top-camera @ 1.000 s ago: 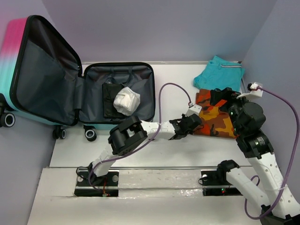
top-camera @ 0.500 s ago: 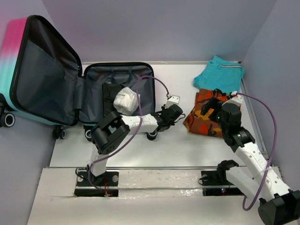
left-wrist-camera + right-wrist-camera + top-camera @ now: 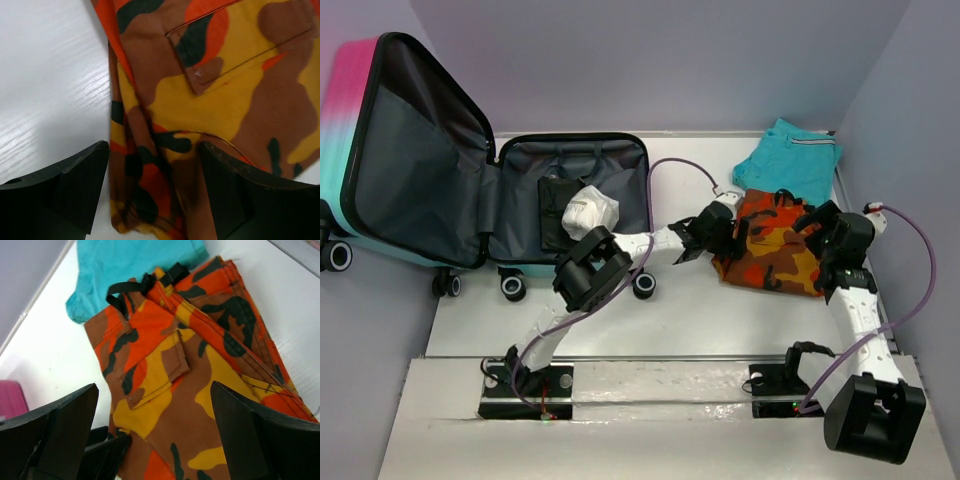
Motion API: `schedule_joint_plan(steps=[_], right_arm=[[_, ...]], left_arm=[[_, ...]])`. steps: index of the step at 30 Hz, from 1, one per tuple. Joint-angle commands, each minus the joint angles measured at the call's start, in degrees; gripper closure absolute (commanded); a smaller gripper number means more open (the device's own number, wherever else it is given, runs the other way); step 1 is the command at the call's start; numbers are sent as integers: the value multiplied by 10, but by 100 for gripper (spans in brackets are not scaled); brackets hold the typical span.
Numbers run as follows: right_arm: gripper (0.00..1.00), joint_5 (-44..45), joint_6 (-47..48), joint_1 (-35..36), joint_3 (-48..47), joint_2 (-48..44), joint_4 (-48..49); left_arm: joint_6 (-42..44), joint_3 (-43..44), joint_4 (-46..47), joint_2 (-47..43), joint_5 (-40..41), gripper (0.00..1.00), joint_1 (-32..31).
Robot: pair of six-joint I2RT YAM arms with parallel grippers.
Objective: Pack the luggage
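My left gripper will take hold of the garment's folded edge (image 3: 149,117) and draw the camouflage garment closer, as it lies well away from the luggage, before both grippers lift it.
The luggage (image 3: 570,165) lies open at the left, its pink-and-teal lid (image 3: 345,120) standing up. A black garment (image 3: 554,215) and a white bundle (image 3: 590,212) rest in its dark lined half. An orange camouflage garment (image 3: 775,250) lies on the table at the right. My left gripper (image 3: 728,238) is at its left edge. In the left wrist view that gripper (image 3: 155,200) is open, its fingers (image 3: 65,190) astride the garment's folded edge (image 3: 150,165). My right gripper (image 3: 810,225) hovers open over the same garment (image 3: 200,390), as the right wrist view (image 3: 155,440) shows.
A teal garment (image 3: 790,155) lies at the back right corner, touching the camouflage one; it also shows in the right wrist view (image 3: 130,265). Purple walls close in the back and both sides. The luggage wheels (image 3: 513,287) stand on the table's left front.
My left gripper has gone from shut to open and swung left, then back to the camouflage garment's left edge. The right arm has shifted to the garment's right side, and the garment lies more spread.
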State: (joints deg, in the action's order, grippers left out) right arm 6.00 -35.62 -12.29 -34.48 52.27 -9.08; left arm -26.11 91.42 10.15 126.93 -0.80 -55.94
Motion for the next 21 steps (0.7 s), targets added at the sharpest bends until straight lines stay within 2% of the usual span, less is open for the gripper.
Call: schedule_joint_plan(steps=[1, 4, 7, 11, 12, 13, 16, 17, 21], right_arm=[[0, 3, -2, -40, 25, -9, 35], [0, 16, 3, -84, 47, -8, 37], [0, 13, -4, -106, 66, 12, 46], [0, -9, 0, -118, 66, 42, 58], [0, -13, 2, -118, 66, 49, 59], [0, -26, 2, -118, 67, 51, 62], [0, -39, 2, -118, 72, 71, 69], [0, -48, 3, -118, 78, 78, 76], [0, -78, 1, -118, 80, 113, 84]], left_arm=[[-14, 80, -27, 64, -75, 15, 19], [-11, 136, -58, 112, -78, 18, 19], [-10, 140, -59, 127, -54, 22, 19], [-1, 104, -44, 118, -35, 60, 22], [-6, 85, -19, 109, -31, 84, 28], [-11, 40, -1, 86, -30, 93, 33], [-26, -32, 61, 50, -44, 94, 63], [-30, -67, 69, 28, -45, 94, 69], [-13, -114, 77, -15, -32, 94, 94]])
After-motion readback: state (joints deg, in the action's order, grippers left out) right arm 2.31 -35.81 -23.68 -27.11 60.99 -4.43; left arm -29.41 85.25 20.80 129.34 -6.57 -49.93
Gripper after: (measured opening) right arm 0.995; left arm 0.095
